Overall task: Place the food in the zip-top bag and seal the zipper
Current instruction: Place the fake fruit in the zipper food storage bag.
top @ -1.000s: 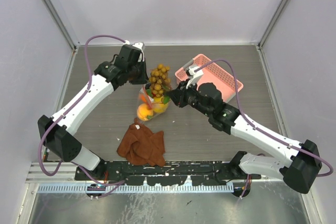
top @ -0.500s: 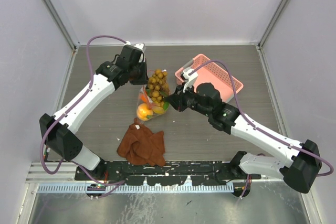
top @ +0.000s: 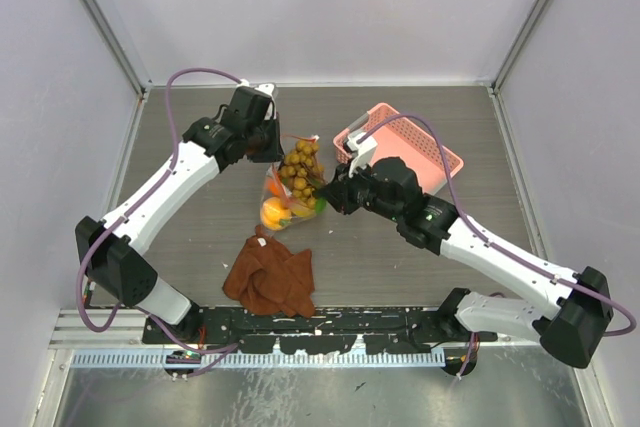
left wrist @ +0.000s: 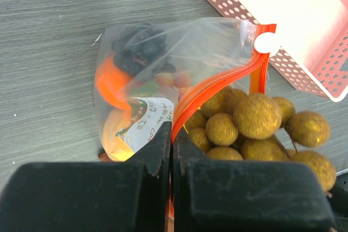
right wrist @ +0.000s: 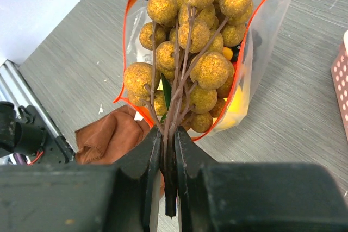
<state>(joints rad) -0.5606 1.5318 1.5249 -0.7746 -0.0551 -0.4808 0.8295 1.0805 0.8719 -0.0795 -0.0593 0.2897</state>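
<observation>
Next, I grip the orange-red zipper [left wrist: 188, 103] again with my left gripper and pull it wide before my right gripper lowers the brownish-green grapes, because they bulge out of the bag's opening.
The clear zip-top bag [top: 283, 197] lies mid-table with its mouth held open. Its orange-red zipper [left wrist: 209, 88] is pinched by my shut left gripper [left wrist: 172, 134], seen at the bag's far-left edge in the top view [top: 270, 147]. Inside the bag are dark purple grapes [left wrist: 138, 50], the orange fruit [left wrist: 109, 82] and a yellow-orange one [top: 274, 213]. My right gripper [right wrist: 168, 139] is shut on the stem of the brownish-green grapes [right wrist: 190, 47], holding the bunch in the bag's mouth [top: 298, 169].
A pink lattice basket [top: 415, 147] stands right behind the right wrist. A rust-brown cloth [top: 270, 275] lies in front of the bag. Grey walls enclose the table's back and sides.
My right gripper has carried the brownish-green grapes down and toward the bag, from above its far edge into its mouth. The left gripper keeps its hold on the zipper.
</observation>
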